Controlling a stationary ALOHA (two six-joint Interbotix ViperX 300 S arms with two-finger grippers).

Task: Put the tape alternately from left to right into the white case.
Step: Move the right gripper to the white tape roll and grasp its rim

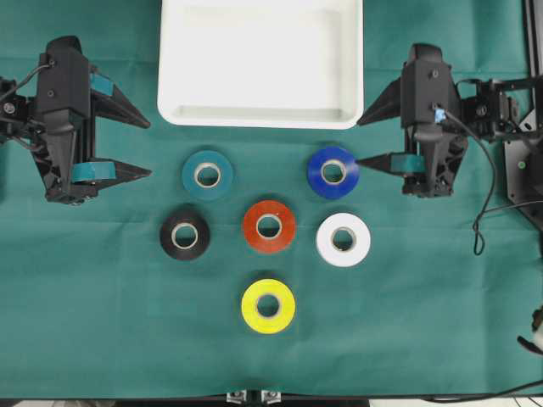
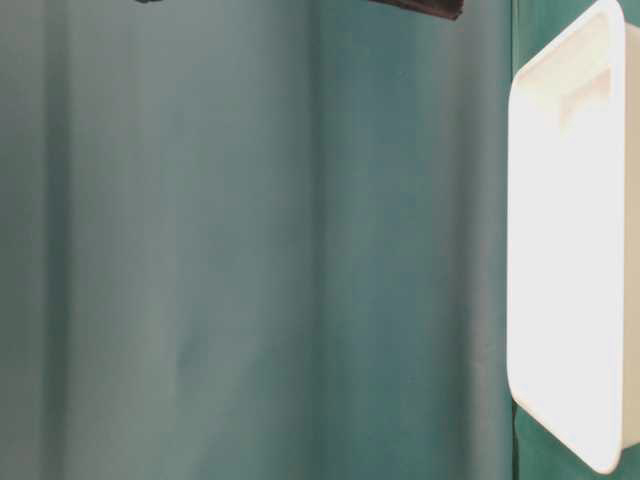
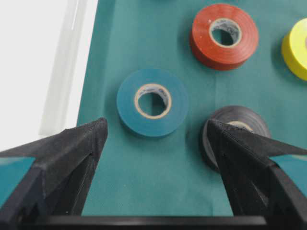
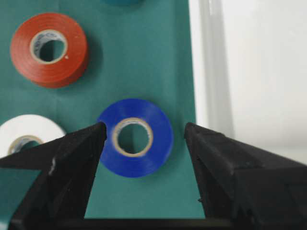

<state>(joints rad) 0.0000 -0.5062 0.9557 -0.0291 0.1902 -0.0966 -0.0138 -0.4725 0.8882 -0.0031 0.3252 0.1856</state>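
Note:
My right gripper will close on the side of the white roll (image 1: 349, 221) (image 4: 48, 136) facing the blue roll, with one finger inside the white roll's hole.
Six rolls of tape lie flat on the green cloth: teal (image 1: 207, 175), blue (image 1: 333, 172), black (image 1: 185, 234), red-orange (image 1: 269, 226), white (image 1: 343, 239) and yellow (image 1: 268, 305). Above them at the back edge sits the white case (image 1: 174, 59), with nothing in it. My left gripper (image 1: 149, 148) hovers open left of the teal roll (image 3: 152, 101), empty. On the other side my right gripper (image 1: 361, 141) is open and empty, its lower fingertip close to the blue roll (image 4: 136, 138). The black roll (image 3: 237, 124) is partly hidden behind my left gripper's right finger.
The green cloth (image 1: 102, 305) covers the whole table. Cables and a metal frame (image 1: 522, 170) stand at the right edge. The table-level view shows the cloth and the case's rim (image 2: 515, 250) from the side.

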